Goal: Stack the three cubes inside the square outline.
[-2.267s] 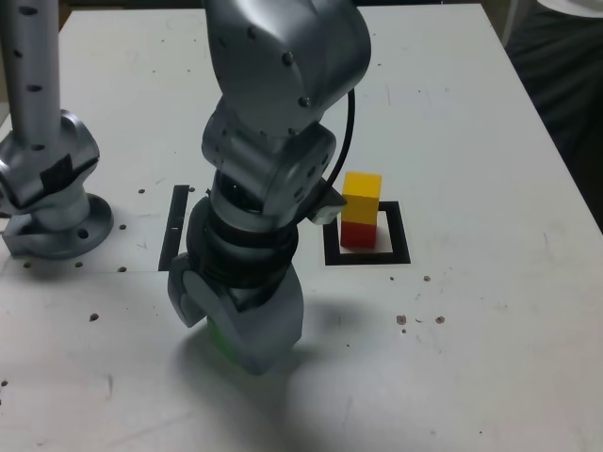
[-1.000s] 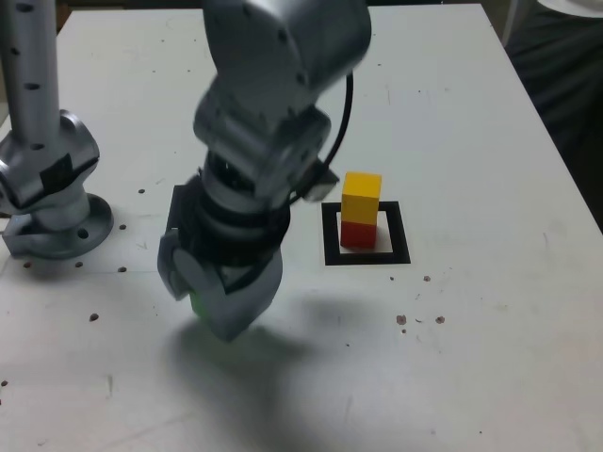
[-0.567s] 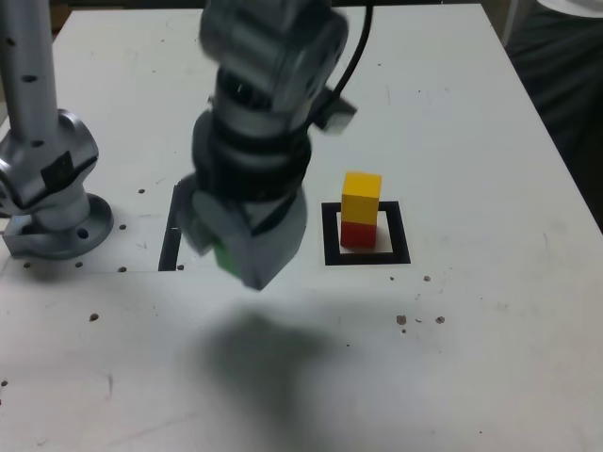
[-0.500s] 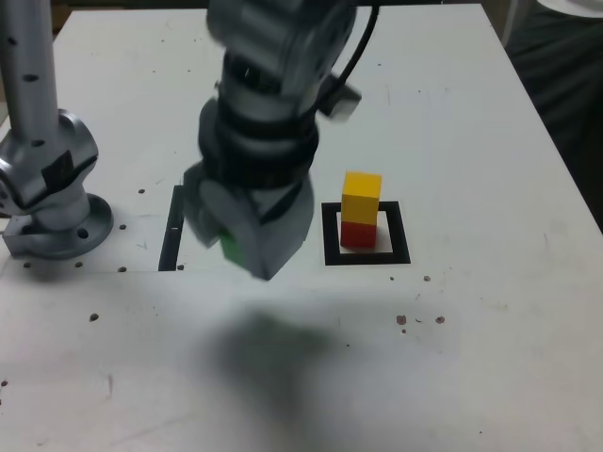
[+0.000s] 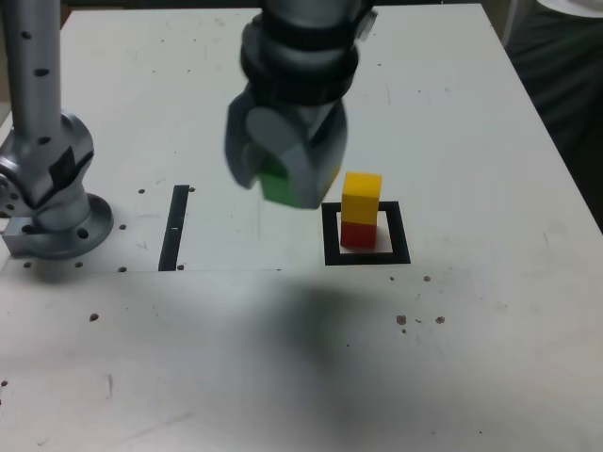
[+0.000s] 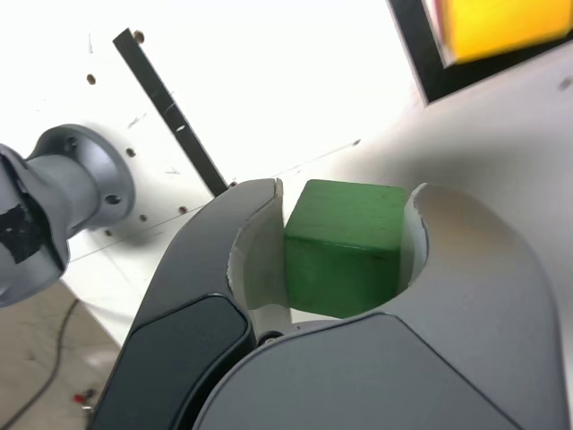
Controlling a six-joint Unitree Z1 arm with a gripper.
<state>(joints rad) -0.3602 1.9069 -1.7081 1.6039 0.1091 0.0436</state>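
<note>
My gripper is going to set the green cube down on top of the yellow cube (image 5: pixel 363 183) (image 6: pixel 508 25) and let go. That will make it the highest block of the stack.
My gripper (image 5: pixel 279 179) (image 6: pixel 345 246) is shut on the green cube (image 5: pixel 277 186) (image 6: pixel 343 247) and holds it in the air above the table. The square outline (image 5: pixel 366 255) (image 6: pixel 421 58) lies just to the exterior view's right of the gripper. Inside it the yellow cube (image 5: pixel 361 197) (image 6: pixel 501 27) stands on the red cube (image 5: pixel 357 234). The held green cube hangs well above the height of the yellow cube and a little to its left in the exterior view, apart from it.
A thin black strip (image 5: pixel 175 227) (image 6: pixel 170 112) lies on the white table (image 5: pixel 452 358), left of the outline in the exterior view. The arm's grey base (image 5: pixel 52 202) (image 6: pixel 54 206) stands at the table's left side. Small dark holes dot the surface.
The gripper has lifted from the table with the green cube and swung up and to the exterior view's right, toward the stacked cubes. The stack has not moved.
</note>
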